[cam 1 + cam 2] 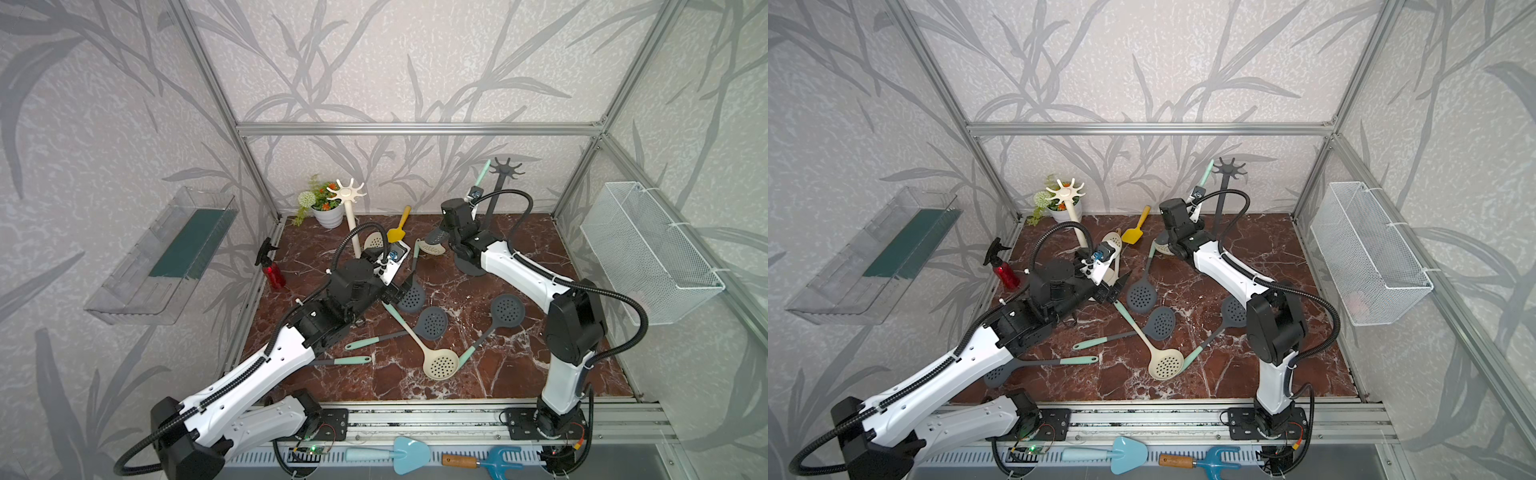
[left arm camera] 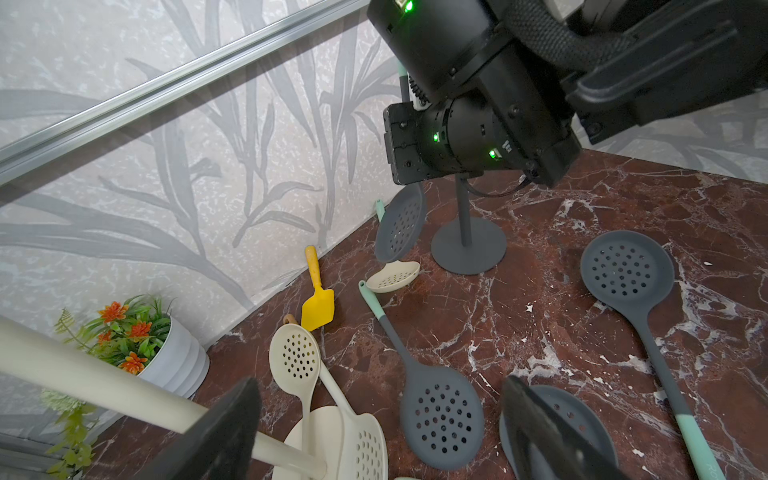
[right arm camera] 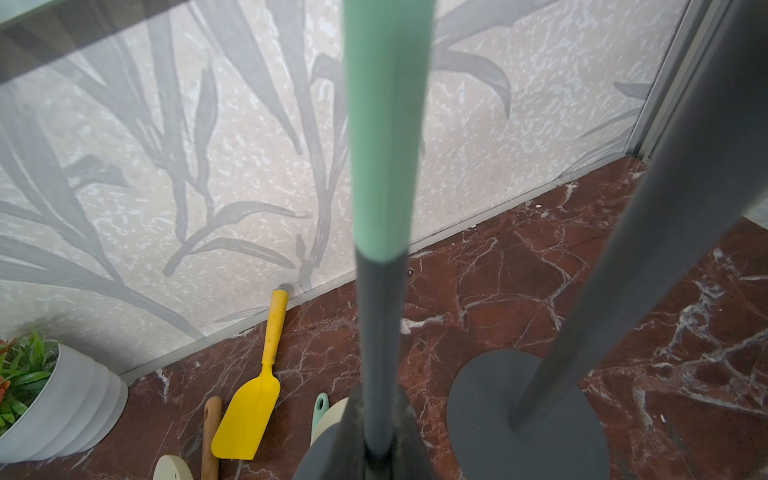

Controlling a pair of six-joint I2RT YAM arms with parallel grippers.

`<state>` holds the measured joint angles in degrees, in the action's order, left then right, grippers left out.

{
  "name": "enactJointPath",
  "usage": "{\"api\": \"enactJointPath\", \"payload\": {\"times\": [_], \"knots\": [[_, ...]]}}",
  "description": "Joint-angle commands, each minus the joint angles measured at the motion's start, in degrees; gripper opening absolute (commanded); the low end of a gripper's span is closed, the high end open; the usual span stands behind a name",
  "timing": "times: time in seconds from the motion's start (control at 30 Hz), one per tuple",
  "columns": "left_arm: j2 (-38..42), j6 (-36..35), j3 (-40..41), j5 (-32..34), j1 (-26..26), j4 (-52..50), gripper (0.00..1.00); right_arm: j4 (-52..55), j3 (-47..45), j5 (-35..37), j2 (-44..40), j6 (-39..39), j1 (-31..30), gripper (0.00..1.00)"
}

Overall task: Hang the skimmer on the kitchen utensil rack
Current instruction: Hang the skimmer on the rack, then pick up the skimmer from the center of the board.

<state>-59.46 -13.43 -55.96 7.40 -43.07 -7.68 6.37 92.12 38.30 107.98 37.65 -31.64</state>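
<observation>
My right gripper will release the skimmer so that it is left hanging beside the dark grey rack's pole (image 1: 481, 197), on the side that faces the plant pot. The skimmer is now held upright, with the top end of its handle right at the hooks.
My right gripper (image 3: 379, 449) is shut on the grey shaft of a skimmer (image 3: 384, 137) with a mint handle and holds it upright. In a top view its handle tip (image 1: 483, 171) stands just left of the middle of the hooked top of the dark grey kitchen utensil rack (image 1: 506, 167), right at the hooks. The grey head (image 1: 436, 237) hangs below the wrist. The rack's pole (image 3: 648, 232) and round base sit close beside the held shaft. My left gripper (image 2: 382, 436) is open above the table, over grey skimmers (image 2: 442, 415), holding nothing.
A cream rack (image 1: 347, 193) stands at the back left with cream skimmers (image 1: 374, 241) at its base. Several more skimmers (image 1: 440, 365) lie mid-table. A yellow spatula (image 1: 398, 230), plant pot (image 1: 328, 214), red spray bottle (image 1: 274, 272) and wire basket (image 1: 648, 253) are around.
</observation>
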Motion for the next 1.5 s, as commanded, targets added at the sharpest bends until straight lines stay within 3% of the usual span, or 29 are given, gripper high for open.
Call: {"api": "enactJointPath", "payload": {"times": [0.0, 0.33, 0.67, 0.7, 0.9, 1.17, 1.37, 1.47], "knots": [[0.1, -0.2, 0.3, -0.5, -0.1, 0.8, 0.89, 1.1, -2.2, -1.2, 0.6, 4.0, 0.8, 0.00], [0.6, -0.2, 0.2, -0.4, 0.0, 0.7, 0.89, -1.7, -4.9, -8.8, -0.3, 8.8, 2.5, 0.00], [0.7, -0.2, 0.1, -0.4, 0.0, 0.5, 0.89, -1.2, -5.3, -10.5, -0.4, 10.5, 2.7, 0.00], [0.8, -0.1, 0.1, -0.5, -0.1, 0.5, 0.89, -1.3, -5.7, -10.6, -0.6, 10.1, 2.6, 0.02], [0.6, 0.0, 0.0, -0.4, 0.0, 0.4, 0.89, -3.5, -8.8, -9.6, -4.2, 3.0, 2.7, 0.33], [0.1, 0.4, 0.0, -0.4, 0.0, 0.5, 0.89, -2.2, -14.7, -12.2, -12.5, -9.5, 2.3, 0.57], [-1.3, 0.2, -0.2, 1.1, 0.2, 0.0, 0.90, 0.6, -26.4, -16.9, -23.1, -19.4, 1.3, 0.66], [-1.4, 1.6, -0.6, 0.1, 1.2, -0.3, 0.90, 0.3, -33.9, -22.6, -29.4, -24.1, -0.6, 0.66]]}}
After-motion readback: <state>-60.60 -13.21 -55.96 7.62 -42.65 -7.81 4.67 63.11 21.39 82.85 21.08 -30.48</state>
